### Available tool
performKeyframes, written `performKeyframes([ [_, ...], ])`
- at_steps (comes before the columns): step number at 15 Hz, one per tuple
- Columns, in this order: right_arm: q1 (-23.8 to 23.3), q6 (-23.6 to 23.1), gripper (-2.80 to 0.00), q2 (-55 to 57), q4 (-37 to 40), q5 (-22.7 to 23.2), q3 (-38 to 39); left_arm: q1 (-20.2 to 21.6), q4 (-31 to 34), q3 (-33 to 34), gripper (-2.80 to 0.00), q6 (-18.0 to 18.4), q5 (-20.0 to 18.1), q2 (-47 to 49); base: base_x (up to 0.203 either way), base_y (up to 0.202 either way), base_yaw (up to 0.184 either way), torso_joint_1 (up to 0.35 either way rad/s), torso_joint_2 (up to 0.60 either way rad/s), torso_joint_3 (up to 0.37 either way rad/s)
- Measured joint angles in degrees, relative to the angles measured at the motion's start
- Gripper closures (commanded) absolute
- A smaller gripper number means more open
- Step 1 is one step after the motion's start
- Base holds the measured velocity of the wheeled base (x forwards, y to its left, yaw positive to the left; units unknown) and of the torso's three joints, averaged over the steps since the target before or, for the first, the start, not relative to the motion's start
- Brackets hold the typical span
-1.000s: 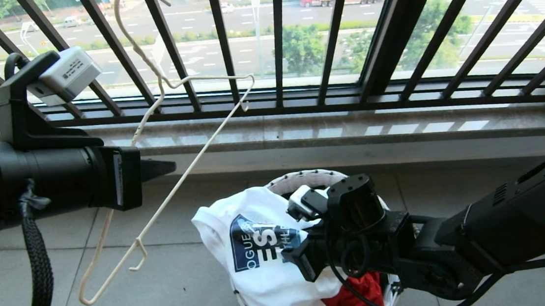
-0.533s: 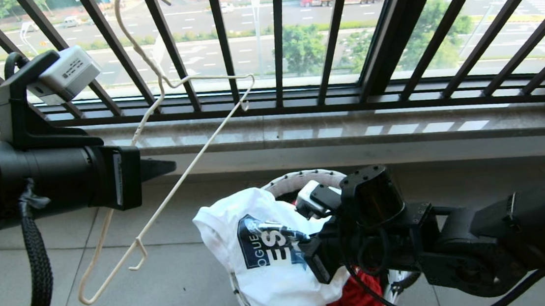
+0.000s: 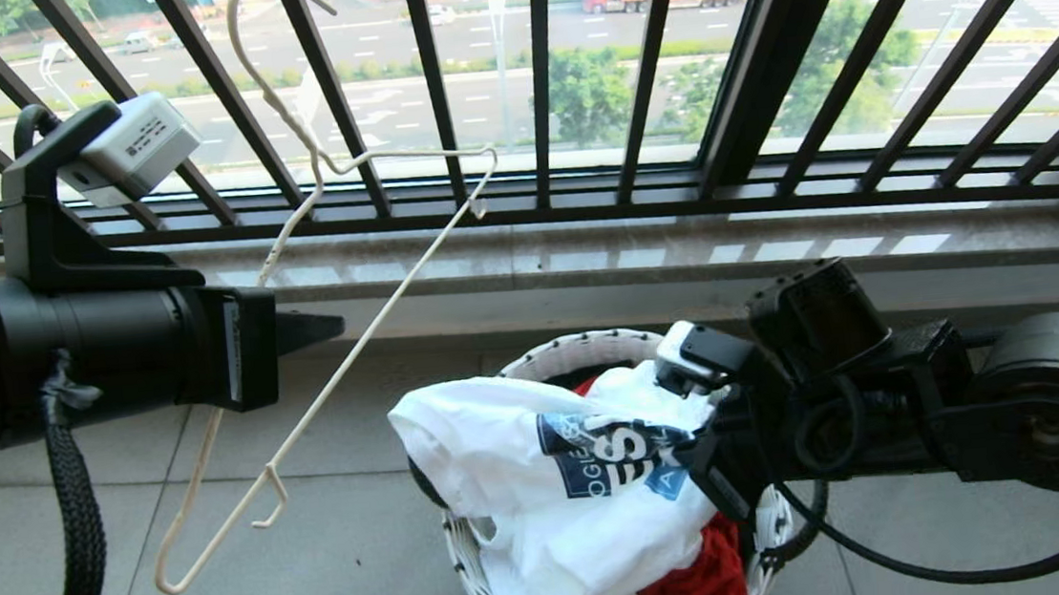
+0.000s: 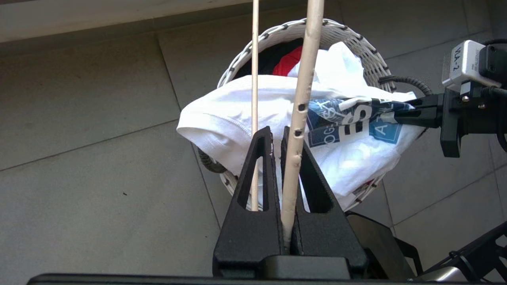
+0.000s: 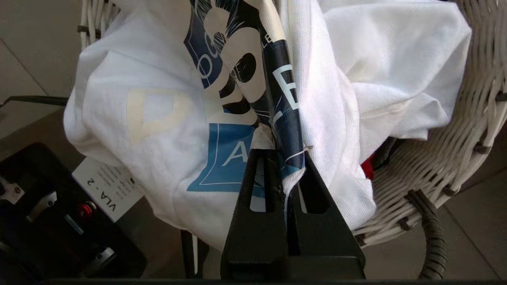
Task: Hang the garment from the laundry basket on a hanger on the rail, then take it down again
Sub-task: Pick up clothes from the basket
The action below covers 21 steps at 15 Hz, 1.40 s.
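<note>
The robot's right gripper will release the white T-shirt over the red garment in the laundry basket [image 3: 662, 522], draped toward the near rim of the laundry basket.
The garment [image 3: 523, 442], a white T-shirt with a dark blue logo, bulges out of the round white woven laundry basket [image 3: 572, 349] on the tiled floor. My right gripper [image 3: 696, 446] is shut on a fold of the shirt at the logo [image 5: 282, 156], holding it taut above the basket rim [image 5: 455, 158]. My left gripper [image 3: 333, 326], up at the left, is shut on one wire of the thin cream hanger [image 3: 377, 311], which hangs tilted in front of the window. In the left wrist view that wire [image 4: 301, 99] runs between the jaws. No clothes rail is in view.
A black barred window railing [image 3: 541, 95] and a pale stone sill [image 3: 680, 260] run behind the basket. A red garment [image 3: 698, 580] lies in the basket under the shirt. The right arm's black cable [image 3: 899, 577] loops over the floor beside the basket.
My right gripper closed on the shirt's logo area and drew back to the right and a little up, pulling the shirt with it. The left arm and hanger stayed still.
</note>
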Motion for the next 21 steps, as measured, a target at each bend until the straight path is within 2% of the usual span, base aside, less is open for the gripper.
performKeyframes([
  [5, -5.01, -0.86, 0.0, -4.04, 16.46, -0.41, -5.59, -0.13, 0.0, 0.32, 0.0, 0.08, -0.02, 0.17, 0.0, 0.0, 0.0, 0.0, 0.0, 0.0],
  [11, -5.49, -2.33, 0.0, -8.38, 32.04, -3.58, -8.85, -0.37, 0.02, 0.63, 0.0, 0.51, 0.0, 0.3, 0.0, 0.0, 0.0, 0.0, 0.0, 0.0],
  [14, -5.19, -2.79, 0.0, -6.71, 36.25, -4.4, -9.57, -0.37, 0.02, 0.76, 0.0, 0.74, 0.0, 0.3, 0.0, 0.0, 0.0, 0.0, 0.0, 0.0],
  [16, -3.57, -2.84, 0.0, -3.87, 37.47, -6.3, -9.46, -0.37, 0.02, 0.78, 0.0, 0.72, 0.0, 0.3, 0.0, 0.0, 0.0, 0.0, 0.0, 0.0],
  [21, 6.51, -2.47, 0.0, -1.56, 40.18, -8.03, -6.09, -0.37, 0.0, 0.74, 0.0, 0.68, 0.0, 0.17, 0.0, 0.0, 0.0, 0.0, 0.0, 0.0],
])
